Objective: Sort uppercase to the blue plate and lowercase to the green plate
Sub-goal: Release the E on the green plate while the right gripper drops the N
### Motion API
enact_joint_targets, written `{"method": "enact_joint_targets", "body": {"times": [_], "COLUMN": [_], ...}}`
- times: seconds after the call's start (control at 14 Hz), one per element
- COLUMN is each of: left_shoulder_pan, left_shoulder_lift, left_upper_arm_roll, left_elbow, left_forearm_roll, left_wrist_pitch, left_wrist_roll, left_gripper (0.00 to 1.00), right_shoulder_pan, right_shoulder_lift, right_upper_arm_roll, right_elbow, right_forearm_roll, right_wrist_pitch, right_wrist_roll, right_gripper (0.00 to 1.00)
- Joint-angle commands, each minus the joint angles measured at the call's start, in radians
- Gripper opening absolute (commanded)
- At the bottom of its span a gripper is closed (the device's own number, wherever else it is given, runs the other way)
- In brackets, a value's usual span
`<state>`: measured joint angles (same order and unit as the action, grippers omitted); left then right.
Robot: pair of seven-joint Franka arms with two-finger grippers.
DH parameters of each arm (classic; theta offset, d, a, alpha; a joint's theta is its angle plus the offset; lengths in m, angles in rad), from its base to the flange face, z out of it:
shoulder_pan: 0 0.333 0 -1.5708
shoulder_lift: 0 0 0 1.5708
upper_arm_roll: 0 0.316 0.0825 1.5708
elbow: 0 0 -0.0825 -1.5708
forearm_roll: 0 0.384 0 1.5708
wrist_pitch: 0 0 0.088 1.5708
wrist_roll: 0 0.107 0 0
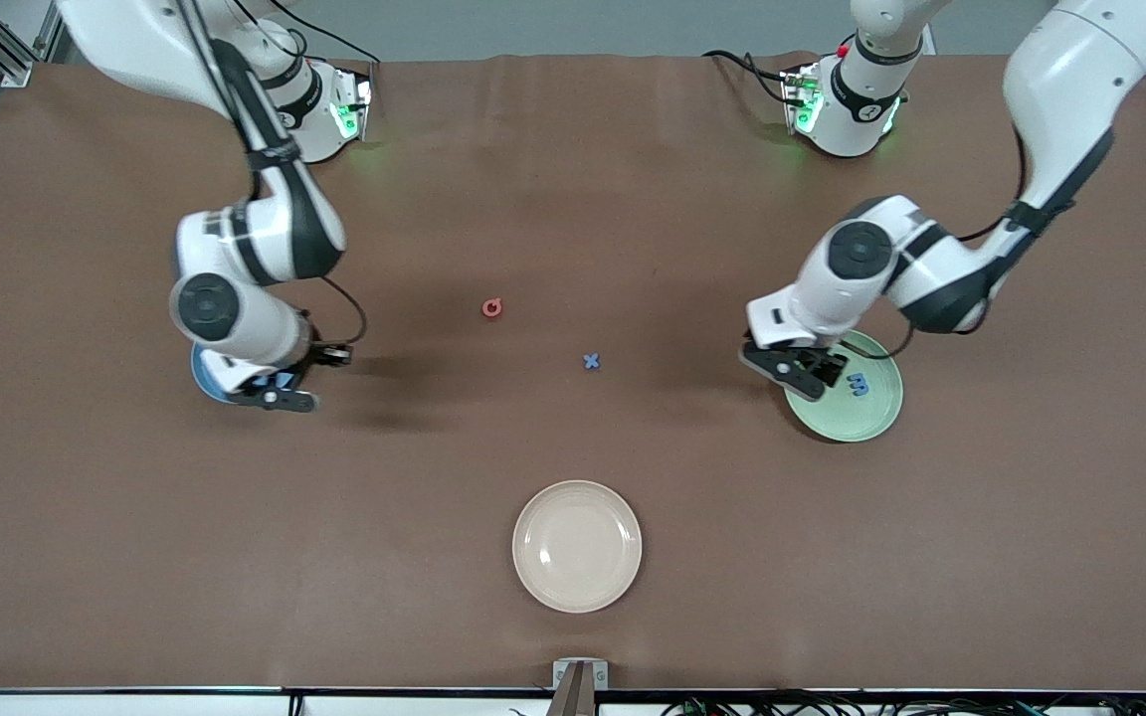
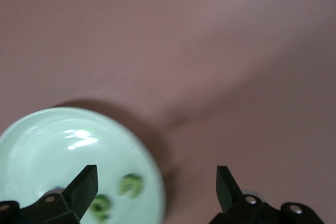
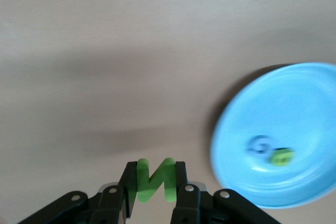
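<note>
The blue x is a lowercase letter that belongs on the green plate. Next, my left gripper closes on the sides of the blue x (image 1: 592, 362).
My right gripper (image 3: 155, 176) is shut on a green N (image 3: 153, 183) and hangs beside the blue plate (image 3: 294, 103), at the plate's edge (image 1: 201, 372) in the front view. A blue G (image 3: 258, 144) and a green letter (image 3: 282, 157) lie in that plate. Open and holding nothing, my left gripper (image 2: 157, 188) hovers over the rim of the green plate (image 2: 42, 140). Two green lowercase letters (image 2: 131, 184) (image 2: 100, 204) and a blue m (image 1: 859, 384) lie in the green plate (image 1: 871, 418). A red-pink Q (image 1: 492, 308) and a blue x (image 1: 591, 361) lie on the table mid-way between the arms.
A cream plate (image 1: 577, 545) with nothing in it sits nearer the front camera than the Q and the x. The brown mat (image 1: 573, 179) covers the whole table.
</note>
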<state>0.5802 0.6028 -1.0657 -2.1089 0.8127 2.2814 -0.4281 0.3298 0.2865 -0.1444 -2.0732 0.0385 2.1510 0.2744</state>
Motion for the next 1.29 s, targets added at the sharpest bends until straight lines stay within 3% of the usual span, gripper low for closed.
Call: {"method": "enact_joint_targets", "body": {"times": [0.0, 0.29, 0.5, 0.57, 0.64, 0.71, 1.0, 1.21], "left_shoulder_pan": [-0.153, -0.475, -0.681, -0.715, -0.735, -0.746, -0.801, -0.894], "left_shoulder_lift": [0.052, 0.113, 0.123, 0.135, 0.147, 0.156, 0.221, 0.256], "left_upper_arm_roll": [0.009, 0.177, 0.331, 0.352, 0.359, 0.359, 0.377, 0.452], "left_elbow": [0.113, 0.286, 0.374, 0.395, 0.412, 0.417, 0.467, 0.549], "left_forearm_roll": [-0.012, -0.108, -0.188, -0.220, -0.240, -0.253, -0.254, -0.257], "left_wrist_pitch": [-0.088, -0.125, -0.112, -0.112, -0.112, -0.111, -0.097, -0.089], "left_wrist_roll": [-0.260, -0.591, -0.690, -0.707, -0.710, -0.712, -0.759, -0.771], "left_gripper": [0.99, 0.99, 0.99, 0.99, 0.99, 0.99, 0.98, 0.95], "right_shoulder_pan": [-0.101, -0.222, -0.235, -0.239, -0.241, -0.245, -0.264, -0.249], "right_shoulder_lift": [-0.064, -0.063, -0.061, -0.061, -0.059, -0.061, -0.061, -0.064], "right_upper_arm_roll": [0.020, 0.022, 0.022, 0.022, 0.022, 0.022, 0.022, 0.026], "right_elbow": [-0.080, -0.103, -0.133, -0.133, -0.131, -0.131, -0.130, -0.133], "right_forearm_roll": [-0.008, -0.008, -0.008, -0.008, -0.009, -0.009, -0.009, -0.003], "right_wrist_pitch": [0.000, 0.010, 0.049, 0.050, 0.050, 0.052, 0.047, 0.038], "right_wrist_roll": [-0.139, -0.305, -0.313, -0.313, -0.317, -0.329, -0.340, -0.325], "right_gripper": [0.00, 0.01, 0.02, 0.08, 0.43, 0.96, 1.00, 1.00]}}
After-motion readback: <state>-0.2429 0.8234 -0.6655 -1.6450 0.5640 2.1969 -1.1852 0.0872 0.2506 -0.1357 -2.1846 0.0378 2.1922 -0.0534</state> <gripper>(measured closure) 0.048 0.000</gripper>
